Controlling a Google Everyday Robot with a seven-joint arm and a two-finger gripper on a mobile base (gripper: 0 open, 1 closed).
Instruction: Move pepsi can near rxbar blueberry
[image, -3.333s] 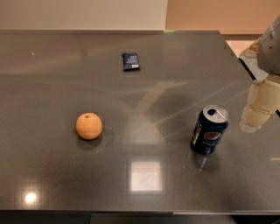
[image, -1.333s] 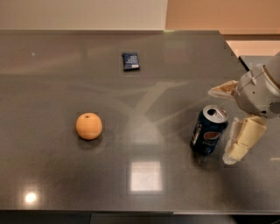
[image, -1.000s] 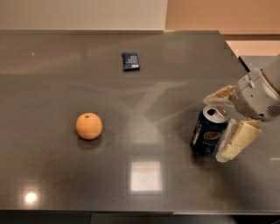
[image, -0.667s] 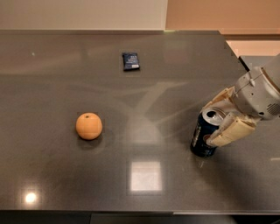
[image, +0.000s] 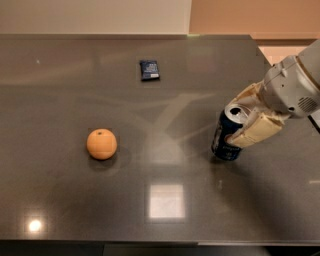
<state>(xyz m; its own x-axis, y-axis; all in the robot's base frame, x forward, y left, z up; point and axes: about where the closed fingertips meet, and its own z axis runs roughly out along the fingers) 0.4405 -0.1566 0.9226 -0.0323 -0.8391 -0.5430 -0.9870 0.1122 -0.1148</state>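
Note:
Next, I release the pepsi can on the dark table (image: 173, 86) beside the rxbar blueberry, on my arm's side.
The pepsi can (image: 224, 136), dark blue with a silver top, is held just above the right of the dark table (image: 150, 210), tilted slightly. My gripper (image: 246, 116) reaches in from the right with its cream fingers (image: 256, 131) closed around the can's upper half. The rxbar blueberry (image: 149, 69), a small flat navy wrapper, lies at the back centre, well away from the can.
An orange (image: 101, 144) sits at the left centre of the table. The table's right edge runs just behind my arm, and a pale wall stands at the back.
My gripper came down from the right, moved in around the can and closed its fingers on it. The can now leans a little. The orange and wrapper have not moved.

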